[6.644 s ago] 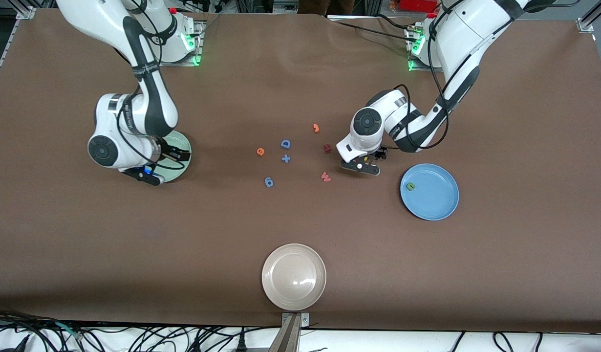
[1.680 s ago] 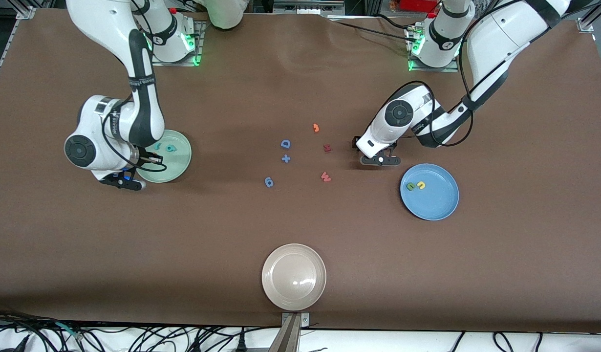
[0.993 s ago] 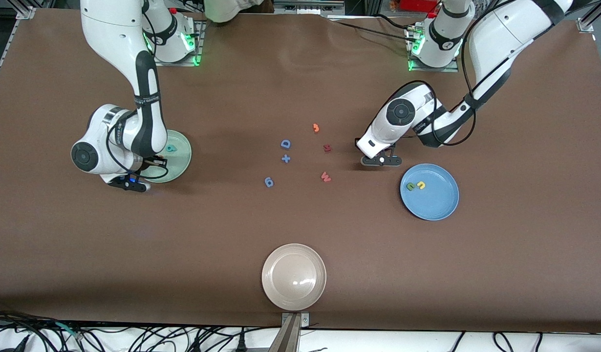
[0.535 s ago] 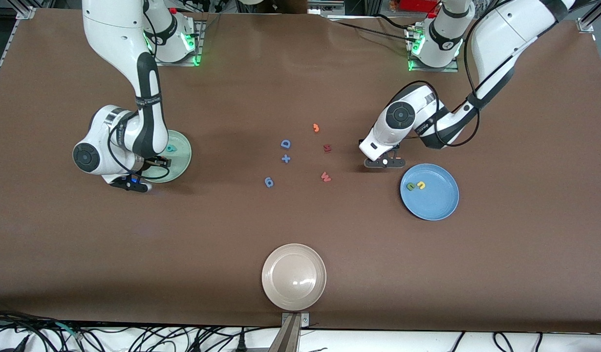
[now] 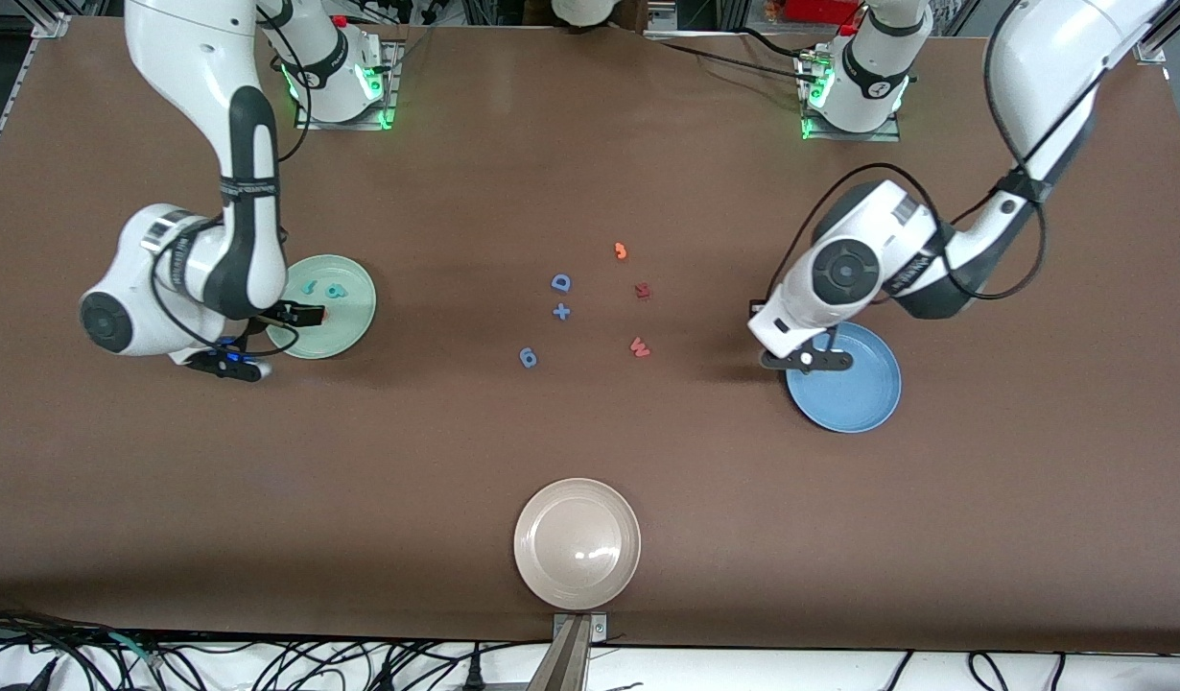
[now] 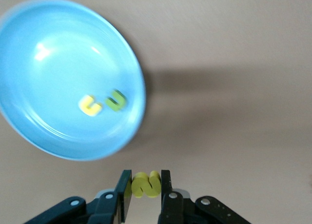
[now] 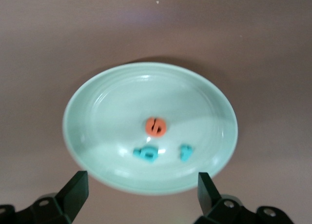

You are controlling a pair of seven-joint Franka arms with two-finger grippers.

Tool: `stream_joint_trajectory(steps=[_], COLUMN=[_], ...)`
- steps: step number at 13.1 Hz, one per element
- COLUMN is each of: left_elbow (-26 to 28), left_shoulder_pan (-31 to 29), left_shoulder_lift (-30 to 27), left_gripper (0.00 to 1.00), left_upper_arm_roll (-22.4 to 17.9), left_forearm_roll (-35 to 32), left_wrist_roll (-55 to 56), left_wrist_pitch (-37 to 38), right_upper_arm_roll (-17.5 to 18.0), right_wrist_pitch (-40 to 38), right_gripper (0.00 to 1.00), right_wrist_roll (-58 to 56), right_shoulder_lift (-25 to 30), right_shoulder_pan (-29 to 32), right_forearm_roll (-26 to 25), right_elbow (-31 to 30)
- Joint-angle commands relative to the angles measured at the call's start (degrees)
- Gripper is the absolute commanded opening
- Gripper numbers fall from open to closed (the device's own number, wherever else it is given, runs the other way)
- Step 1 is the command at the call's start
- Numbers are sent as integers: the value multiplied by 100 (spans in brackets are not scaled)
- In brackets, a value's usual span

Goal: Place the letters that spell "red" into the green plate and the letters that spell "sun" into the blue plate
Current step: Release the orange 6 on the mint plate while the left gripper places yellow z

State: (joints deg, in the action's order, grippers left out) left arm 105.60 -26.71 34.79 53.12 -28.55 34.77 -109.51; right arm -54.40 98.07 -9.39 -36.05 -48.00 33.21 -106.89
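My left gripper has the yellow "s". It will let go of it on the blue plate's bare side (image 5: 868, 396) (image 6: 36, 59), across from the "n" and "u".
The green plate (image 5: 350, 321) lies toward the right arm's end of the table. In it are the orange "e" (image 7: 156, 126), the teal "d" (image 7: 146, 153) and the teal "r" (image 7: 185, 152). My right gripper (image 7: 141, 185) hangs open and empty over that plate's rim (image 5: 300, 314). The blue plate (image 5: 854, 393) holds the yellow "n" (image 6: 90, 106) and the olive "u" (image 6: 117, 100). My left gripper (image 6: 146, 185) is shut on the yellow "s" (image 6: 146, 184), in the air just beside the blue plate's rim (image 6: 139, 82). In the front view the left gripper (image 5: 820, 353) hides the "s".
Loose on the table's middle are a blue "D" (image 5: 560, 282), a blue plus (image 5: 561, 311), another blue letter (image 5: 528, 358), an orange hook piece (image 5: 621, 250), a dark red "m" (image 5: 643, 290) and a red "w" (image 5: 639, 346). A beige plate (image 5: 577, 543) sits near the front edge.
My right gripper has opened and drawn back; the orange "e" now lies in the green plate. My left arm has carried the yellow "s" over to the blue plate's edge.
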Motion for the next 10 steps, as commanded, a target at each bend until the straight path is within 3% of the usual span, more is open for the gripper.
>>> stream_joint_trajectory(steps=[1, 4, 10], left_elbow=[-233, -321, -514], left_shoulder_pan=[-457, -467, -414], left_shoulder_lift=[107, 230, 599], left_gripper=[23, 24, 24], left_upper_arm_roll=[-108, -740, -1303], left_forearm_roll=[157, 69, 51], left_wrist_roll=[-1249, -2008, -3106], left_wrist_pitch=[140, -148, -1274], right_upper_arm_roll=[-245, -474, -852], right_wrist_pitch=[-630, -1245, -2098], right_gripper=[99, 99, 99], right_wrist_roll=[-98, -89, -63], right_shoulder_lift=[28, 28, 37], right_shoulder_pan=[-7, -16, -16], right_forearm_roll=[72, 63, 37], right_elbow=[361, 782, 1406])
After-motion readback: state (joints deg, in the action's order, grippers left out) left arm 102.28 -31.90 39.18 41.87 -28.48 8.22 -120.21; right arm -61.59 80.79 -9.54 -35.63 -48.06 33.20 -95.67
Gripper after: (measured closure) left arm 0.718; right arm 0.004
